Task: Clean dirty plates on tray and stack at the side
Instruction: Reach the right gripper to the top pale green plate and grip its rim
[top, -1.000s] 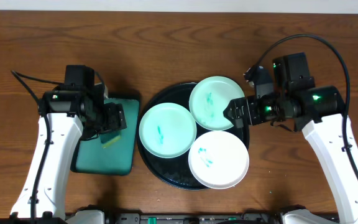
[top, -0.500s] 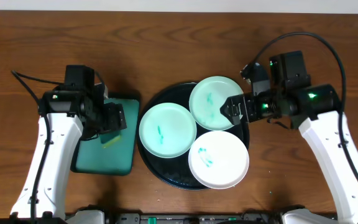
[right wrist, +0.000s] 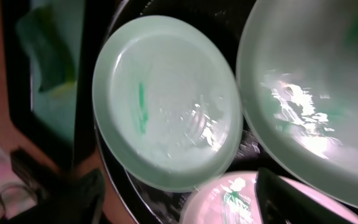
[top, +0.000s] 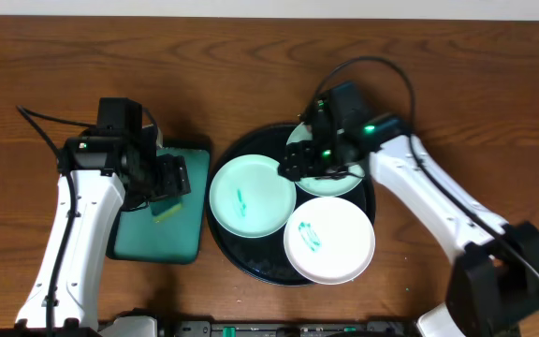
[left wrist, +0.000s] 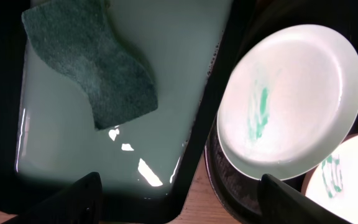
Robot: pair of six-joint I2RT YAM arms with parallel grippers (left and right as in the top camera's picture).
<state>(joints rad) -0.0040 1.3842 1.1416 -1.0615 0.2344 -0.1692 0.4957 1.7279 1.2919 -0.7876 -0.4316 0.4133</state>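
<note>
My left gripper should next close around the middle of the dark green sponge (top: pixel 160 202) (left wrist: pixel 96 68) that lies in the teal-green tray.
The round black tray (top: pixel 243 257) holds three plates. A mint-green plate (top: pixel 253 195) with a teal smear lies at its left. A second mint plate (top: pixel 337 178) lies at the back, partly under my right arm. A white smeared plate (top: pixel 329 239) lies at the front. My right gripper (top: pixel 299 167) hovers open and empty between the two mint plates. Its wrist view shows the left mint plate (right wrist: pixel 166 102), the back one (right wrist: pixel 316 93) and the white one (right wrist: pixel 241 199) below the open fingers (right wrist: pixel 185 199). My left gripper (top: pixel 171 178) is open and empty.
A rectangular teal-green tray (top: pixel 157 243) lies left of the black tray, under my left gripper (left wrist: pixel 182 199). In it lies a dark green sponge (left wrist: pixel 92 68). The left wrist view also shows the left mint plate (left wrist: pixel 289 102). Bare wood surrounds both trays.
My right arm has swung left from the tray's right edge across the back mint plate, to between the two mint plates. The left arm has not moved.
</note>
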